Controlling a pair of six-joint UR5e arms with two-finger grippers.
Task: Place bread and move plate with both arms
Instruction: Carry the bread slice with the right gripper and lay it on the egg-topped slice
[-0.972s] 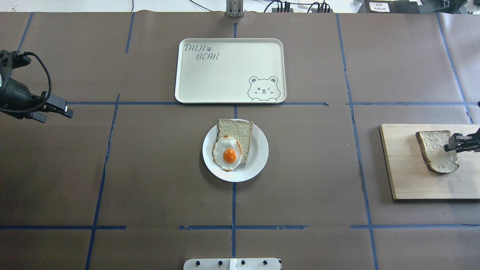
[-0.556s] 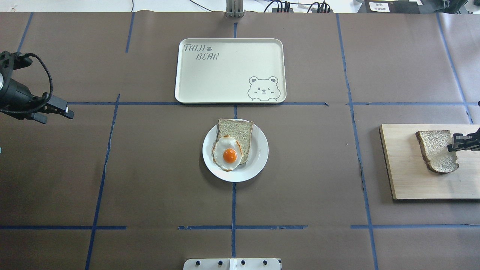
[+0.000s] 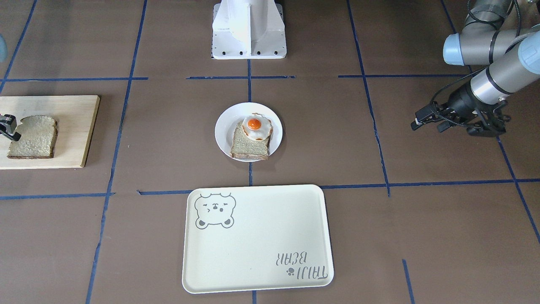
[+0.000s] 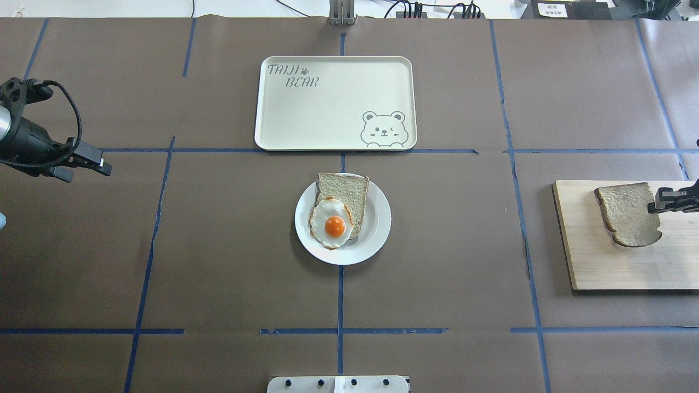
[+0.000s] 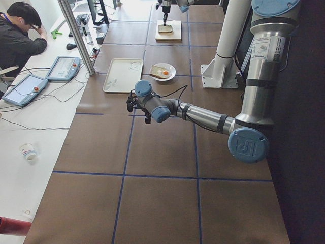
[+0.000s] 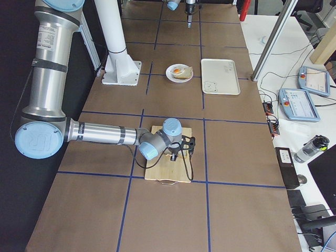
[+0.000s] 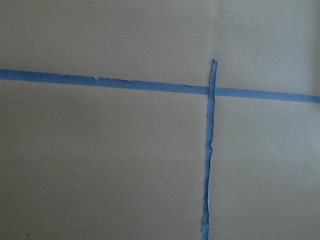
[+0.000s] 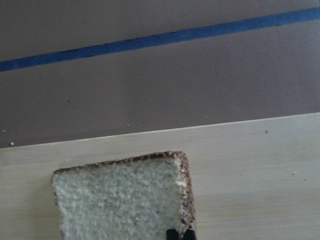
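Observation:
Next, my right gripper releases the bread on top of the fried egg (image 3: pixel 253 126) on the white plate.
The bread (image 4: pixel 627 214) is over the wooden board (image 4: pixel 600 267) at the far right, and my right gripper (image 4: pixel 658 206) is shut on its right edge. In the right wrist view the fingertips (image 8: pixel 172 234) pinch the slice's (image 8: pixel 120 200) crust. In the front view the bread (image 3: pixel 33 137) and right gripper (image 3: pixel 6 126) are at the left edge. The white plate (image 4: pixel 377 218) sits mid-table, carrying a second slice and a fried egg (image 4: pixel 332 222). My left gripper (image 4: pixel 83 170) hangs open and empty over bare table at the far left, well away from the plate.
A cream tray with a bear drawing (image 4: pixel 333 103) lies just beyond the plate. The white pedestal base (image 3: pixel 249 29) stands on the robot's side. Blue tape lines cross the brown table cover. The left wrist view shows only the cover and tape.
The bread has shifted slightly left and away on the board in the right gripper's hold and now lies slightly more tilted. The left gripper has drifted slightly toward the centre.

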